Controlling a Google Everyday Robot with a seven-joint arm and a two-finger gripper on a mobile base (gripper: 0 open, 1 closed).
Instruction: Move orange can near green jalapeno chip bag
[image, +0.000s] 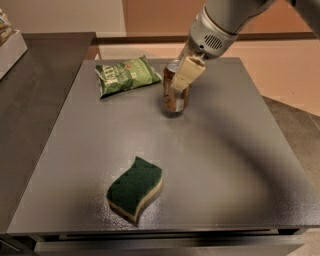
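My gripper is going to the green jalapeno chip bag's pointed end (154, 99). It will let go of the orange can, now upright at the table's far middle, just in front of that end.
The orange can (173, 96) is upright at the far middle of the grey table, its silver top partly hidden by my gripper. My gripper (184, 76) comes down from the upper right and is shut on the can's upper part, one pale finger (187, 74) across its front. The can is at or just above the table surface; I cannot tell which. The green jalapeno chip bag (127, 75) lies flat at the far left of the table, a short gap to the left of the can.
A dark green wavy sponge (135, 188) with a tan underside lies near the front of the table (230, 165). A darker counter (35, 100) adjoins on the left, with a pale box edge (10, 47) at the far left.
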